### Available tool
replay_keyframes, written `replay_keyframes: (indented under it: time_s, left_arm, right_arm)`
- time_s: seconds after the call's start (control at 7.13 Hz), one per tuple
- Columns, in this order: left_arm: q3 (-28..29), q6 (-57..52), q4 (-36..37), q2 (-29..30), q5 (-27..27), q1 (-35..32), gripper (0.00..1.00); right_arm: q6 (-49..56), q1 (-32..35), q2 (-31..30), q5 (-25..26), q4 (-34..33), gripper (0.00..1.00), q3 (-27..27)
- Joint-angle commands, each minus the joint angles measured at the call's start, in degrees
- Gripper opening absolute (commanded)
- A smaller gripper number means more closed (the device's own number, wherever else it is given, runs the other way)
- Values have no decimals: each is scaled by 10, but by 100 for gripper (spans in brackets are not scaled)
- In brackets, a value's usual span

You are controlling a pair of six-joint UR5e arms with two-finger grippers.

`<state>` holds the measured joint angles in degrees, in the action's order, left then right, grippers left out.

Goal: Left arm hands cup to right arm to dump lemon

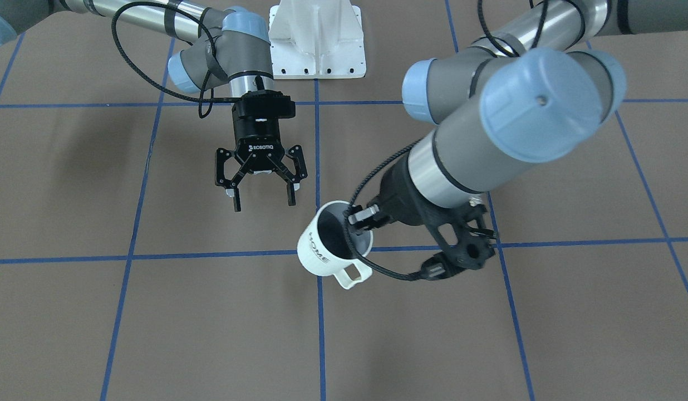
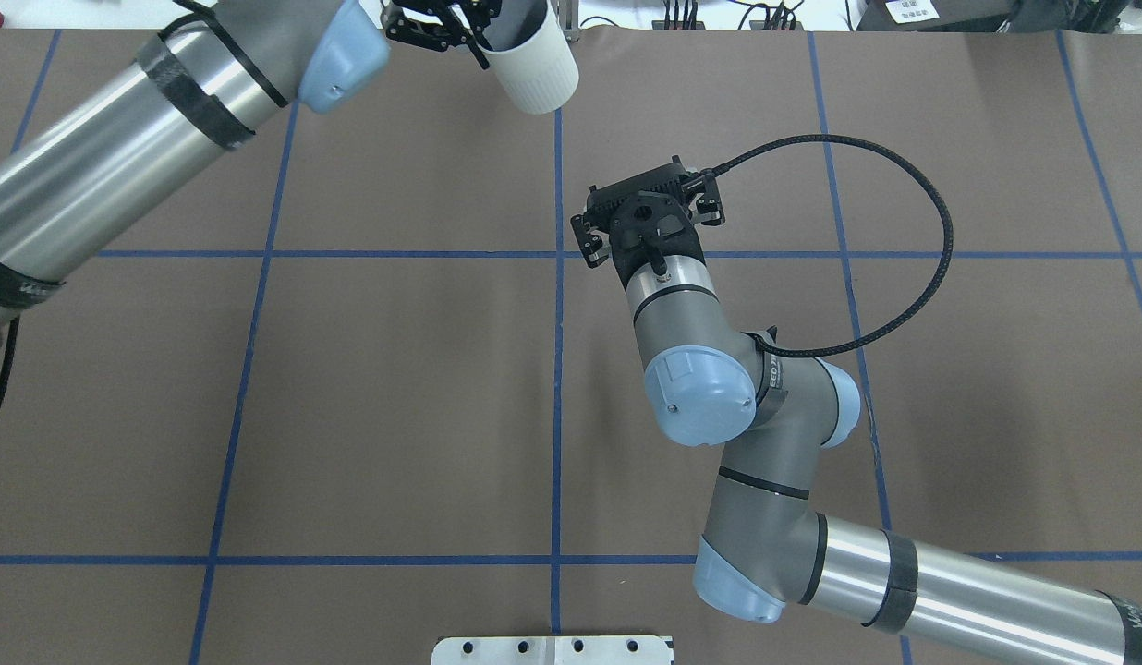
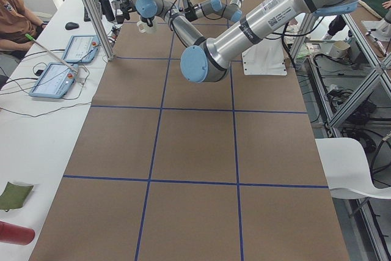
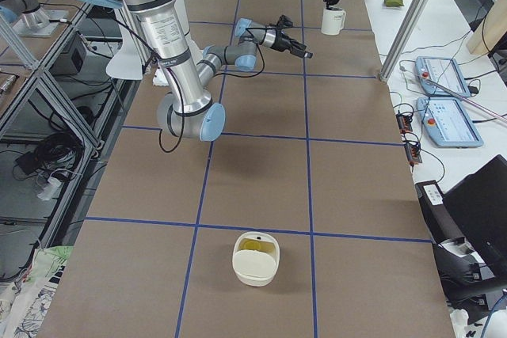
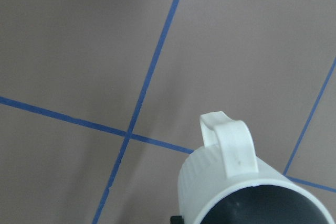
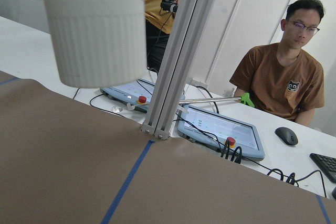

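Observation:
My left gripper should set the off-white cup down on the bare table inside the outer blue-lined square (image 1: 571, 191) beside it.
The off-white cup (image 1: 328, 249), with "HOME" on its side, hangs tilted in the air, its handle pointing down and toward the operators' side. My left gripper (image 1: 359, 218) is shut on the cup's rim, one finger inside the mouth. The cup also shows in the overhead view (image 2: 537, 69), the left wrist view (image 5: 247, 187) and the right wrist view (image 6: 94, 24). My right gripper (image 1: 264, 205) is open and empty, a short way beside the cup and not touching it. What shows of the cup's inside is dark; no lemon shows in it.
An off-white container (image 4: 255, 259) with something yellow in it stands on the table toward my right end. An aluminium post (image 6: 168, 77), control tablets (image 6: 220, 129) and an operator (image 6: 283, 82) are past the far edge. The white base plate (image 1: 317, 39) is between the arms.

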<state>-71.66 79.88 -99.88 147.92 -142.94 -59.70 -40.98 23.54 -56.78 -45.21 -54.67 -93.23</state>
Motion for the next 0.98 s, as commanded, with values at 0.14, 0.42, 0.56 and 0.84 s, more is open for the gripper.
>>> replay_keyframes:
  time_s: [0.14, 0.42, 0.56, 0.84]
  left_arm:
    - [-3, -119, 6, -89, 7, -73, 0]
    - [-10, -243, 76, -118, 91, -84, 0]
    - [-28, -339, 144, -143, 139, -85, 0]
    - [-99, -447, 154, -246, 145, -93, 0]
  right_arm:
    - [-15, 73, -3, -156, -1, 100, -23]
    - [-65, 187, -5, -386, -22, 100, -27]
    - [-66, 260, -5, -533, -78, 100, -39]
    - [-64, 369, -4, -741, -202, 100, -53]
